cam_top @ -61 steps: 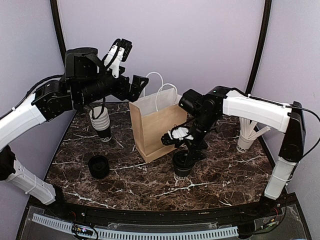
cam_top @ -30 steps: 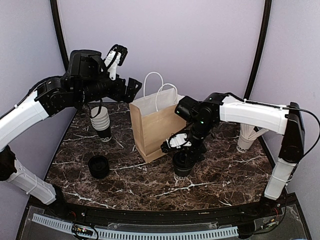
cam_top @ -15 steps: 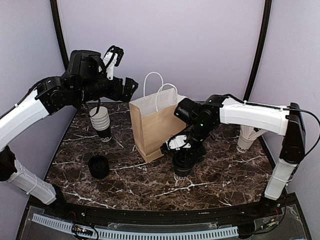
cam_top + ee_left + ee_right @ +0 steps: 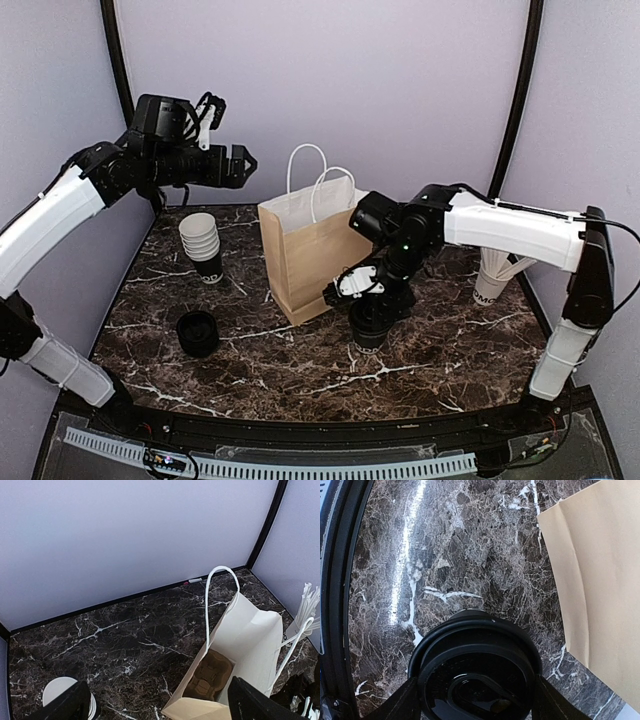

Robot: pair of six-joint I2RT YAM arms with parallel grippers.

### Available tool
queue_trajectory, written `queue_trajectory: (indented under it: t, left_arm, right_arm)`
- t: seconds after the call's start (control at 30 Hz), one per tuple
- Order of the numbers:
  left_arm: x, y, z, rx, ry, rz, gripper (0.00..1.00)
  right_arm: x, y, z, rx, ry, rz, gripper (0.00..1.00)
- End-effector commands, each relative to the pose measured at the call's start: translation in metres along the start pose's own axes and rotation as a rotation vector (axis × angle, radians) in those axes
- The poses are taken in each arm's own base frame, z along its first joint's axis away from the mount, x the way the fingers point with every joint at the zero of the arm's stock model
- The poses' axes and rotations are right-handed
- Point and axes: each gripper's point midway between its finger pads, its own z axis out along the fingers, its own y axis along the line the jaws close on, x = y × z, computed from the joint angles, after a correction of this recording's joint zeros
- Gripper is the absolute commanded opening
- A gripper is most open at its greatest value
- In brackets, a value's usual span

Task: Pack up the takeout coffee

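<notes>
My left gripper is to head next for the brown paper bag's back rim (image 4: 272,201) (image 4: 182,685), between the white handle and the corner nearest the cups. It should close there.
The takeout coffee (image 4: 368,326), a short black cup with a round black lid (image 4: 475,672), is held just above the marble table just right of the brown paper bag (image 4: 308,258). My right gripper (image 4: 372,300) hangs straight over it. Its two fingers (image 4: 402,702) flank the lid closely on either side, jaws closed on it, and the cup is just lifting off the table. High at the back left, my left gripper (image 4: 238,163) is open and holds nothing. It looks down into the open bag (image 4: 252,635), where a brown cardboard carrier (image 4: 212,674) lies on the bottom.
A stack of lidless cups (image 4: 203,245) stands left of the bag. A low black round piece (image 4: 198,333) sits at the front left. A white cup of stirrers (image 4: 492,278) is at the far right. The bag's white handles (image 4: 312,172) stick up.
The left arm has swung left and back, away from the bag top. The right gripper's jaws have narrowed round the coffee's lid, and the cup has risen slightly.
</notes>
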Motion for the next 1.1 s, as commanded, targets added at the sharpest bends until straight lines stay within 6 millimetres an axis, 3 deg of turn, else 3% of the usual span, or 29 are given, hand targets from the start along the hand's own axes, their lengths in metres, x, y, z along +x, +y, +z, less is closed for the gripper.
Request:
queue_trajectory:
  t: [0.0,0.1,0.23,0.4,0.53,0.73,0.93,1.07]
  left_arm:
    - [0.01,-0.019,0.008,0.139,0.082,-0.018,0.99]
    - [0.017,-0.032,0.017,0.212,0.121,0.001,0.97]
    - [0.025,-0.063,0.023,0.381,0.171,0.019,0.89]
    - [0.03,-0.058,0.038,0.336,0.233,0.053,0.83]
    - [0.037,-0.044,0.057,0.24,0.279,0.098,0.81]
    - [0.048,-0.045,0.075,0.238,0.343,0.157,0.72]
    - [0.055,-0.054,0.079,0.297,0.37,0.184,0.56]
    - [0.058,-0.059,0.081,0.334,0.388,0.21,0.41]
  right_arm:
    - [-0.005,0.001,-0.048,0.066,-0.045,-0.031,0.62]
    - [-0.001,0.003,-0.068,0.073,-0.067,-0.033,0.61]
    - [0.021,-0.001,-0.084,0.104,-0.017,-0.018,0.6]
    - [0.047,-0.023,-0.113,0.187,-0.009,0.06,0.59]
    - [0.069,-0.05,-0.142,0.296,-0.032,0.15,0.58]
    - [0.099,-0.121,-0.207,0.597,-0.116,0.349,0.58]
    - [0.084,-0.161,-0.284,0.85,-0.295,0.391,0.59]
    - [0.058,-0.172,-0.301,0.827,-0.443,0.4,0.59]
